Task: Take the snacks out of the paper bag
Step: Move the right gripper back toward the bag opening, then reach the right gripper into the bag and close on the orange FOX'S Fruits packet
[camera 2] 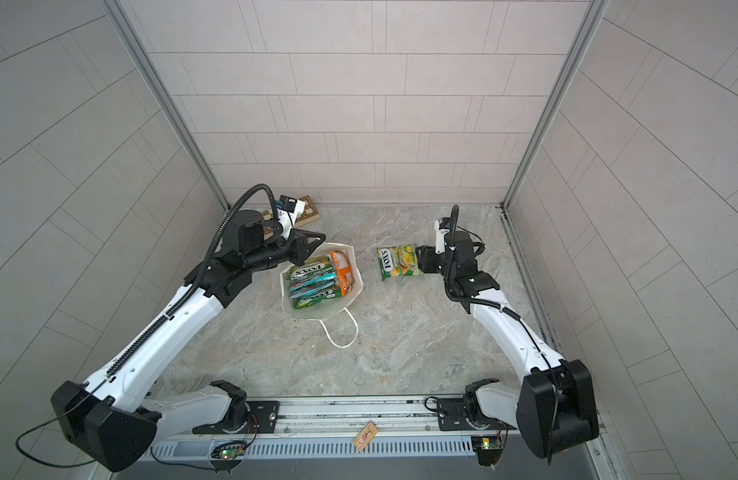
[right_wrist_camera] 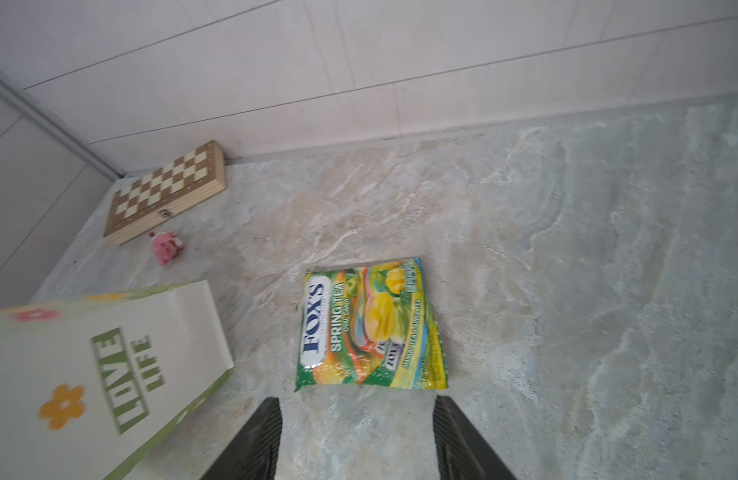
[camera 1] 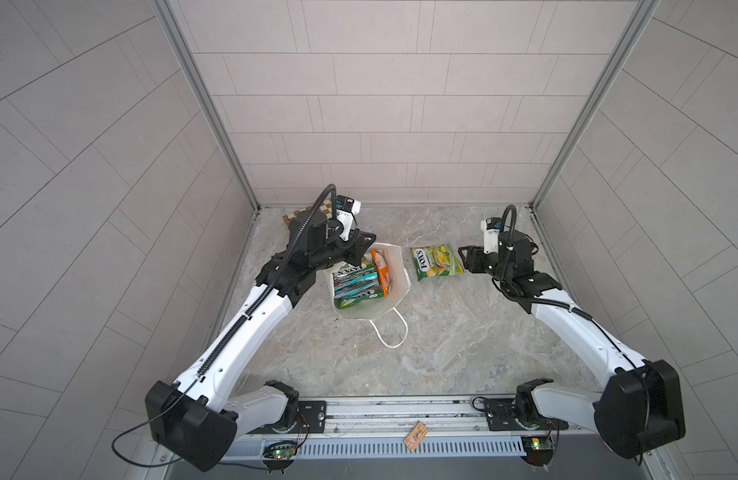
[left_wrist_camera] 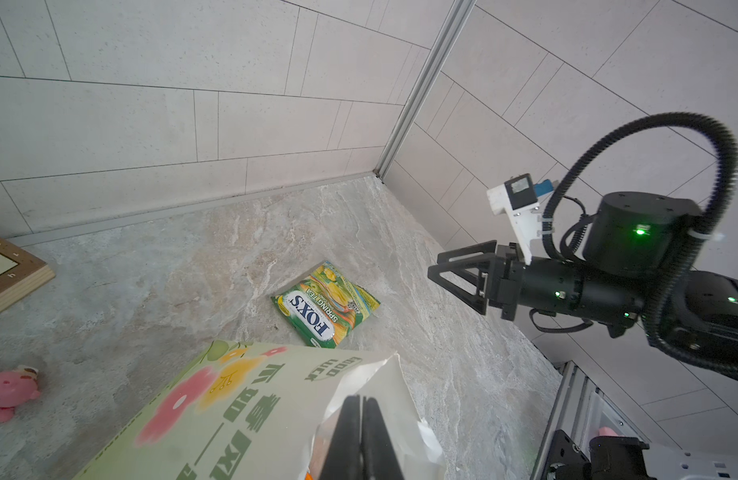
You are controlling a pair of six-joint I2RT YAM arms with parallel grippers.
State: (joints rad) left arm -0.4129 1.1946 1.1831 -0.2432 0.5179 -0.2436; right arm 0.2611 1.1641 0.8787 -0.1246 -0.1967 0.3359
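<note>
Next, I reach into the paper bag with my right gripper and close it on the top edge of the orange packet [camera 1: 384, 282], near the bag's cord handle.
The white paper bag [camera 1: 397, 270] [camera 2: 356, 266] stands left of centre, its mouth open toward the camera in both top views. Several FOX'S snacks [camera 1: 356, 283] [camera 2: 316, 281] stand inside it, with an orange packet [camera 1: 381, 270] at their right. My left gripper [camera 1: 362, 254] [left_wrist_camera: 362, 401] is shut on the bag's far-left rim [left_wrist_camera: 371, 374]. One green-yellow FOX'S packet [camera 1: 437, 261] [camera 2: 398, 262] [left_wrist_camera: 325, 305] [right_wrist_camera: 371, 328] lies flat on the table, right of the bag [right_wrist_camera: 109, 353]. My right gripper [camera 1: 462, 259] [camera 2: 419, 262] [left_wrist_camera: 435, 268] [right_wrist_camera: 356, 403] hangs open just beyond that packet's right edge, nothing between its fingers.
A wooden chessboard box [right_wrist_camera: 167, 191] [camera 1: 291, 218] lies in the far-left corner, with a small pink pig toy [right_wrist_camera: 165, 247] [left_wrist_camera: 7, 392] near it. The bag's white cord handle [camera 1: 394, 332] trails toward the front. Walls close three sides; the arms' rail [camera 1: 400, 409] runs along the front.
</note>
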